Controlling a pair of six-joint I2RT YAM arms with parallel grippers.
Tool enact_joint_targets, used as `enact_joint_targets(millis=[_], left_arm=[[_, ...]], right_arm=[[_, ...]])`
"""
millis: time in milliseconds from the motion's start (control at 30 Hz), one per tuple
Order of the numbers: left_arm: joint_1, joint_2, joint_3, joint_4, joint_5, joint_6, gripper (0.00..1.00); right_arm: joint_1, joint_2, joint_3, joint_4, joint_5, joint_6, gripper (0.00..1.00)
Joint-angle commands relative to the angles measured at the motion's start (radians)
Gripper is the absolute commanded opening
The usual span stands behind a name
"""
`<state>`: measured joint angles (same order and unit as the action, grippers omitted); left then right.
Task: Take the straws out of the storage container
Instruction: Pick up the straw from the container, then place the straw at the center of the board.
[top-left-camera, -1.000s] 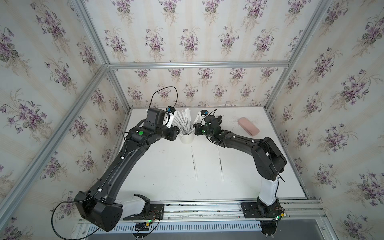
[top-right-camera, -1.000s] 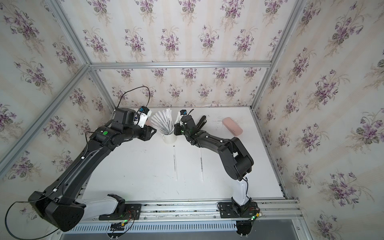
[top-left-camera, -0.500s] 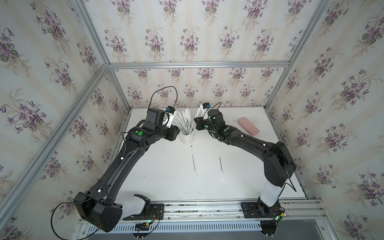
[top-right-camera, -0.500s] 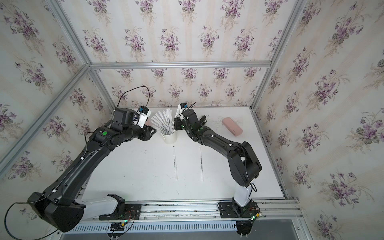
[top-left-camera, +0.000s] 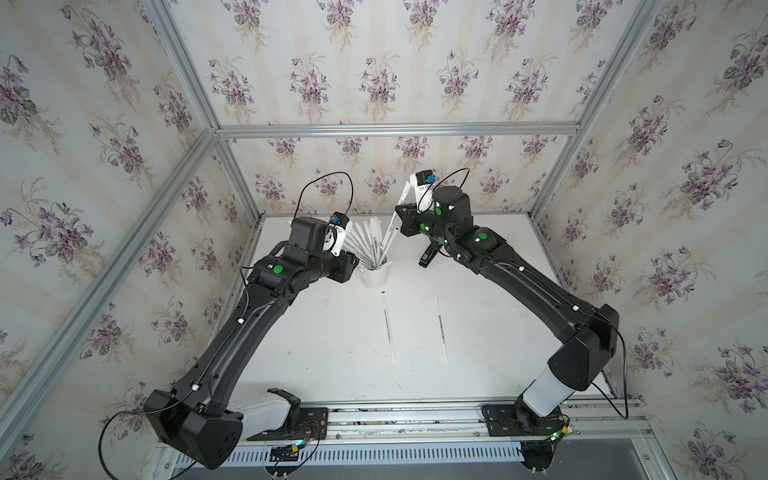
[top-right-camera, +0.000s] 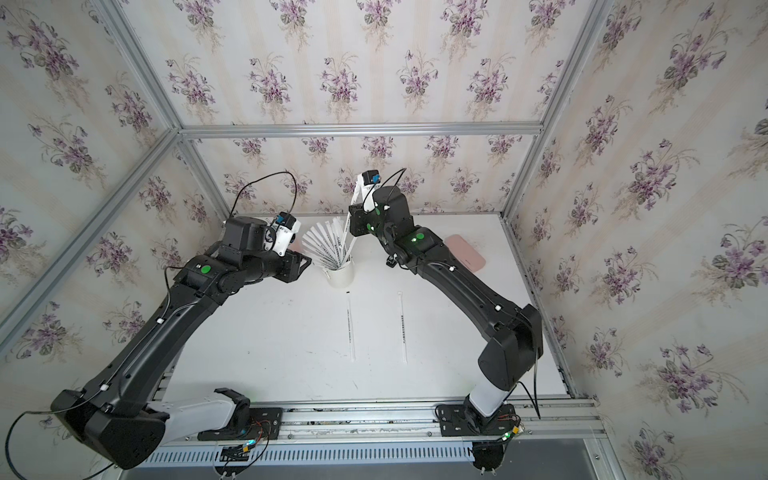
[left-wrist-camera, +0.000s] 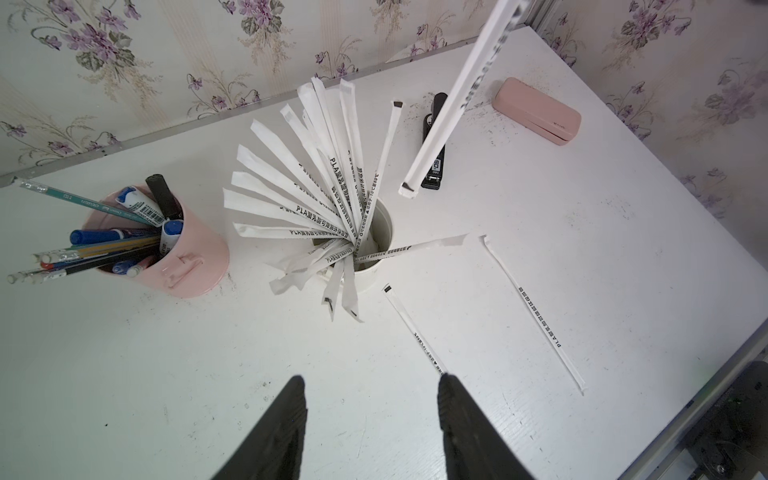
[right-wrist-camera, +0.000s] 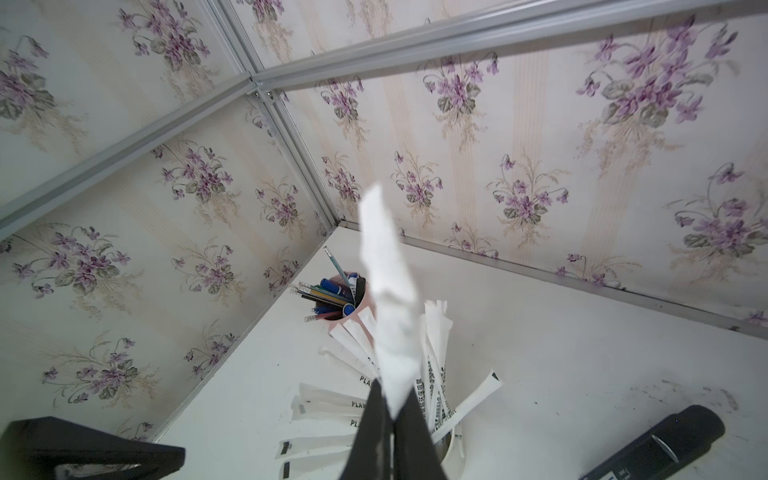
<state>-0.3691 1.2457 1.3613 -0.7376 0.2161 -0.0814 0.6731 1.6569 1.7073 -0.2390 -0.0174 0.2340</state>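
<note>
The lone straw that leans low over the white cup's rim toward the flat straws is the one I should pick, closing my left gripper on the straw's middle (top-left-camera: 385, 265) (left-wrist-camera: 412, 249).
The storage container (top-left-camera: 375, 275) (top-right-camera: 341, 275) is a small white cup (left-wrist-camera: 385, 232) at the back middle of the table, with several paper-wrapped straws (top-left-camera: 365, 245) (left-wrist-camera: 299, 187) fanned out of it. My right gripper (right-wrist-camera: 390, 390) (top-left-camera: 398, 218) is shut on one straw (right-wrist-camera: 386, 291) (left-wrist-camera: 457, 95), held high; the straw's lower end hangs clear of the cup. My left gripper (left-wrist-camera: 370, 382) (top-left-camera: 351, 266) is open and empty, just left of the cup. Two straws (top-left-camera: 388, 328) (top-left-camera: 440, 328) lie flat on the table in front of the cup.
A pink pen cup (left-wrist-camera: 183, 257) full of pens and pencils stands left of the white cup. A black stapler (left-wrist-camera: 434, 145) (top-left-camera: 428, 255) lies right of it. A pink case (left-wrist-camera: 536, 110) (top-right-camera: 465, 253) sits at the back right.
The right gripper has risen and pulled back with its straw, drawing the straw up out of the cup. The left arm has stayed put.
</note>
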Motion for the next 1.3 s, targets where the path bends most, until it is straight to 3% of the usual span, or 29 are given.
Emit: enact_joint_targets(millis=[0, 133, 233, 300, 500, 633, 1033, 1267], left_arm=[[0.0, -0.009, -0.002, 0.027, 0.0, 0.009, 0.52], [-0.001, -0.013, -0.001, 0.026, 0.02, 0.006, 0.52], [-0.001, -0.009, 0.002, 0.027, 0.044, 0.005, 0.52], [-0.002, -0.007, 0.001, 0.03, 0.064, 0.005, 0.52], [-0.003, 0.001, 0.004, 0.03, 0.087, 0.0, 0.52], [-0.009, -0.002, -0.001, 0.032, 0.087, 0.002, 0.52], [-0.023, 0.003, -0.004, 0.031, 0.094, 0.001, 0.52], [-0.024, -0.003, -0.004, 0.03, 0.088, 0.007, 0.53]], right_arm=[[-0.005, -0.011, 0.087, -0.266, 0.056, -0.038, 0.02], [-0.046, -0.004, 0.181, -0.591, 0.114, -0.029, 0.0], [-0.14, -0.007, 0.144, -0.795, 0.019, 0.001, 0.0], [-0.202, -0.031, 0.036, -0.851, -0.059, 0.008, 0.0], [-0.221, -0.028, -0.234, -0.897, -0.137, 0.008, 0.0], [-0.233, 0.04, -0.314, -0.88, -0.181, -0.013, 0.0], [-0.247, 0.28, -0.256, -0.829, -0.241, -0.028, 0.03], [-0.262, 0.323, -0.255, -0.827, -0.241, -0.032, 0.06]])
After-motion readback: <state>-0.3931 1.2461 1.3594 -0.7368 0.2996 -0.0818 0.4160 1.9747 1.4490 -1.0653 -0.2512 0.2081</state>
